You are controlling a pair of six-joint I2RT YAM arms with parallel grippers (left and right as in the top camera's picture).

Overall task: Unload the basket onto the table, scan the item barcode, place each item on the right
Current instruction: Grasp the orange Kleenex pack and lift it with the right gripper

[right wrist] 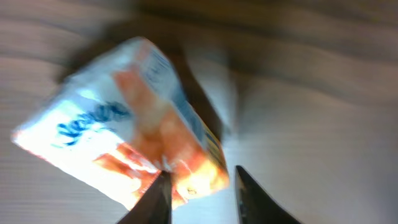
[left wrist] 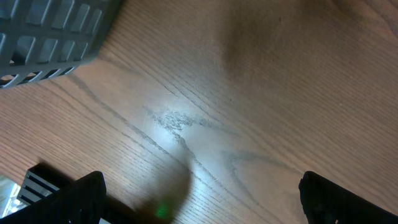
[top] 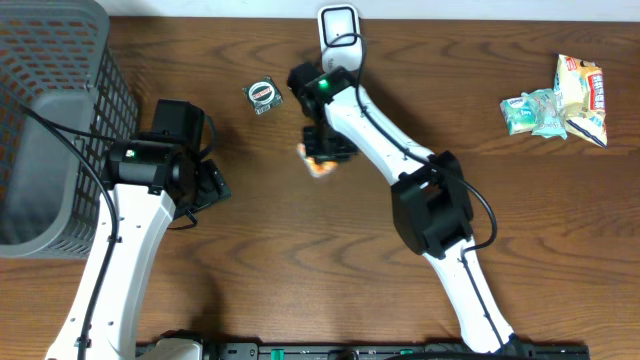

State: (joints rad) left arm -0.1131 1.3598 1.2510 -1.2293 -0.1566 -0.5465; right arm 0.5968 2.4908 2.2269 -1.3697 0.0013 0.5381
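Note:
The right gripper has just the packet's corner, with its lettered side up, so it should open, take the packet by its orange end (right wrist: 152, 165) and tip it up.
The item is a white and orange packet with blue lettering (right wrist: 118, 130). It takes up only the left part of the blurred right wrist view, and overhead only its orange end (top: 318, 167) shows below the arm. My right gripper (right wrist: 202, 177) has its two fingers on either side of the packet's lower corner, closed in on it. Overhead, that gripper (top: 322, 150) is at the table's middle back. No barcode shows on the packet. My left gripper (left wrist: 202, 205) is wide open over bare wood with nothing between its fingers. It hangs at the left (top: 212, 185).
A white scanner-like device (top: 338, 25) stands at the back edge just behind the right arm. A small square packet (top: 264, 93) lies to its left. A grey mesh basket (top: 60, 60) fills the left side. Snack bags (top: 560, 100) lie at the far right.

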